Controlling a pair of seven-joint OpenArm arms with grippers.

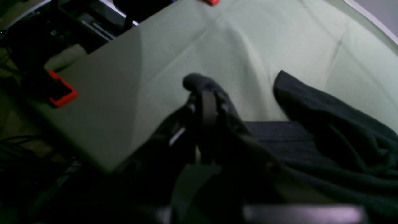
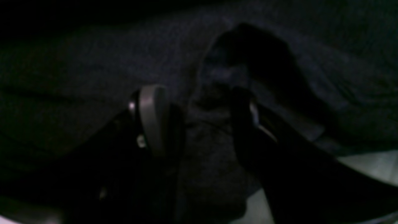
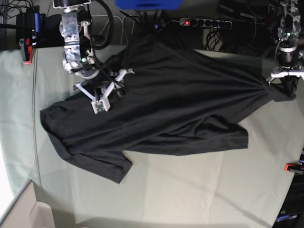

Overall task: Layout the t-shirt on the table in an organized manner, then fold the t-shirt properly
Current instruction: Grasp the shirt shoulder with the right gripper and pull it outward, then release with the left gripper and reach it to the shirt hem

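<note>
The robot's left gripper should release the t-shirt's bunched end on the pale green table, a little closer to the power strip point(image 3: 265, 80).
The charcoal t-shirt point(image 3: 171, 104) lies spread over the pale green table point(image 3: 190, 190), with its hem at the left and creases running to a bunched point at the right. There my left gripper point(image 3: 276, 80) is shut on a pinch of the cloth. In the left wrist view the fabric wraps around the closed left gripper point(image 1: 206, 93), and the rest of the t-shirt point(image 1: 335, 130) trails off to the right over the table point(image 1: 217, 46). My right gripper point(image 3: 107, 92) stands open on the shirt's upper left. In the dim right wrist view a raised fold of the t-shirt point(image 2: 214, 77) sits between the parted fingers of the right gripper point(image 2: 199, 109).
Red clamps point(image 3: 26, 52) point(image 3: 292, 166) sit at the table's edges, one also close by in the left wrist view point(image 1: 62, 90). A power strip point(image 3: 204, 21) and cables lie behind the far edge. A pale box point(image 3: 23, 209) stands at the near left corner.
</note>
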